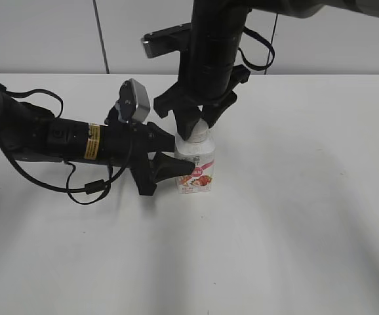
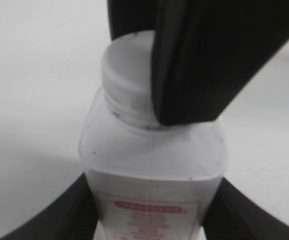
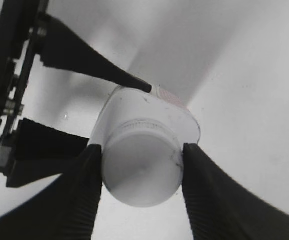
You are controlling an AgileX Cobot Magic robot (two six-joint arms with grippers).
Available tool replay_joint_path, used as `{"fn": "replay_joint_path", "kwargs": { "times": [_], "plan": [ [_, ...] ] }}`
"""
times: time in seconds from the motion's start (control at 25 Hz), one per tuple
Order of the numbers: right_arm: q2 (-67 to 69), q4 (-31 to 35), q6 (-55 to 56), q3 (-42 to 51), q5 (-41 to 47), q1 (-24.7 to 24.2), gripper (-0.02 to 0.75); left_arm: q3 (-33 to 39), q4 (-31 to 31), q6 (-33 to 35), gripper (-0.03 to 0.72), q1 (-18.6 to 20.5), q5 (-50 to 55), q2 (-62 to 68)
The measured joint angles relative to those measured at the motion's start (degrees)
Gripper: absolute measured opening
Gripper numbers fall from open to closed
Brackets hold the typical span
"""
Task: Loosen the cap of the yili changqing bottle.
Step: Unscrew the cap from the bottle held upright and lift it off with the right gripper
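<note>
The white cap is still on the bottle's neck and my right gripper is already closed around it, so I need to twist the cap (image 3: 142, 169) next to loosen it.
The yili changqing bottle (image 1: 197, 165) stands upright near the middle of the white table, white with a red-pink label. My left gripper (image 1: 176, 164) comes in from the left and is shut on the bottle's body; in the left wrist view (image 2: 149, 210) its fingers press both sides of the bottle (image 2: 152, 165). My right gripper (image 1: 199, 128) comes down from above and is shut on the white cap (image 1: 200, 134). In the right wrist view (image 3: 142, 175) its ribbed fingers clamp both sides of the cap (image 3: 140, 172), with the bottle's shoulder (image 3: 129, 107) behind. The cap also shows in the left wrist view (image 2: 127, 72), partly hidden by a right finger.
The white table (image 1: 294, 223) spreads around the bottle with nothing else on it. A grey panelled wall (image 1: 45, 33) stands behind the far edge. The left arm's cables (image 1: 88, 187) trail on the table at the left.
</note>
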Motion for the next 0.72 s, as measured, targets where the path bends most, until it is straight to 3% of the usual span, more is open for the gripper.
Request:
{"fn": "replay_joint_path", "kwargs": {
  "times": [0.4, 0.72],
  "plan": [
    [0.0, 0.2, -51.9, -0.1, 0.0, 0.0, 0.389, 0.0, 0.3, 0.1, 0.374, 0.0, 0.0, 0.0],
    [0.0, 0.2, -58.8, -0.1, -0.2, 0.0, 0.389, 0.0, 0.3, 0.1, 0.373, 0.0, 0.0, 0.0]
  ]
}}
